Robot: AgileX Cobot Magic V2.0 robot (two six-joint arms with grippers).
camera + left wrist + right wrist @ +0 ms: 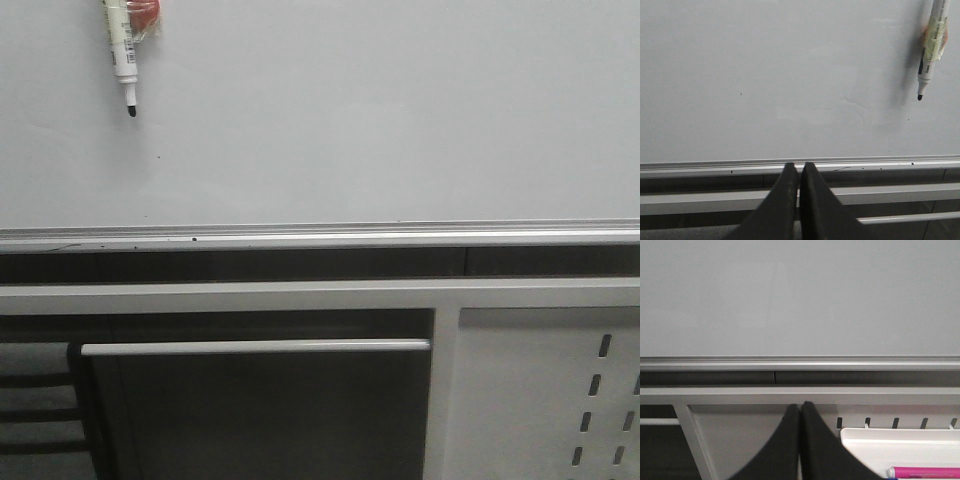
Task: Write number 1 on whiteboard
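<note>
Next, my left gripper closes on the body of the white marker point(115, 8) point(936, 31), beside the red-orange holder, because the marker is needed for writing.
The whiteboard point(380, 120) fills the upper part of every view, pale grey-white, with a silver rail point(320, 238) along its lower edge. No number 1 shows on it; only small dark specks. A white marker point(121, 50) with a black tip hangs tip-down at the board's upper left, fixed by a red-orange holder point(146, 14); the left wrist view also catches the marker point(930, 47). My left gripper point(799, 167) is shut and empty, its tips in front of the rail, well away from the marker. My right gripper point(801, 407) is shut and empty, below the board.
A grey metal frame point(300, 296) runs below the rail, with a perforated grey panel point(550, 400) at lower right. A white tray point(900, 450) holding a pink marker point(925, 472) hangs on that panel beside my right gripper.
</note>
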